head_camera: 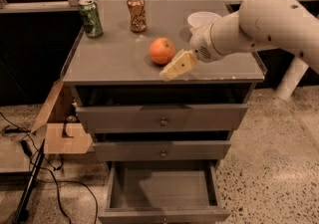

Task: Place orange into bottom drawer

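Observation:
The orange on the cabinet top, in front of the orange-copper can, is next: next my gripper moves in and closes around the sides of the orange [163, 54].
The orange [162, 51] sits on the grey cabinet top [109, 58], near its middle. My gripper [174, 67] hangs just right of and slightly in front of the orange, close to it, pointing down-left over the front edge of the top. It holds nothing that I can see. The bottom drawer [162, 188] is pulled open below, its grey floor bare.
A green can [90, 17] and an orange-copper can [136, 13] stand at the back left of the top. A white bowl [202, 19] sits at the back right, partly behind my arm. The two upper drawers [162, 117] are closed. A cardboard box [62, 123] and cables [55, 188] lie left.

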### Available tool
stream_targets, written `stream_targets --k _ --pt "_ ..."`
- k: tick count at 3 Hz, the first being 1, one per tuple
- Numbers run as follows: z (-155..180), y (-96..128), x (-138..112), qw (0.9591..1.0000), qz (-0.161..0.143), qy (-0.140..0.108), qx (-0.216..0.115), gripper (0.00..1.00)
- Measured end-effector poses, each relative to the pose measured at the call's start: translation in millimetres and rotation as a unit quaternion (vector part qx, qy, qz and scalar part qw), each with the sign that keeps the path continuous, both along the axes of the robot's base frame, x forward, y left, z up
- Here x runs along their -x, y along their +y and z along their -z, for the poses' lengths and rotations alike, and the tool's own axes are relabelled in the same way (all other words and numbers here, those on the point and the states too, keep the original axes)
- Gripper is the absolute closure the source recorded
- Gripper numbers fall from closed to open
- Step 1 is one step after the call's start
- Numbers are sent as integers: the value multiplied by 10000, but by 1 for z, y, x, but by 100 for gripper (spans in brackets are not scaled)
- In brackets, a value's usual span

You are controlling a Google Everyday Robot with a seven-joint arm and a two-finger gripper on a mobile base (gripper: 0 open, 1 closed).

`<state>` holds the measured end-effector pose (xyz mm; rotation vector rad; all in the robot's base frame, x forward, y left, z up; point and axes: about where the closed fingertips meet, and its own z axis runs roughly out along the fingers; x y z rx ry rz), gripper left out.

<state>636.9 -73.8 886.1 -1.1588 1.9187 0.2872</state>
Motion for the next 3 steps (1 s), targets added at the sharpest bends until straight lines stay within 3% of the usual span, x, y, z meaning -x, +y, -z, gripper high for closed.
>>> stream_targets --k 2,3 --pt "16 24 -32 9992 27 -356 -182 0" --pt "27 40 -47 9991 2 -340 -270 0"
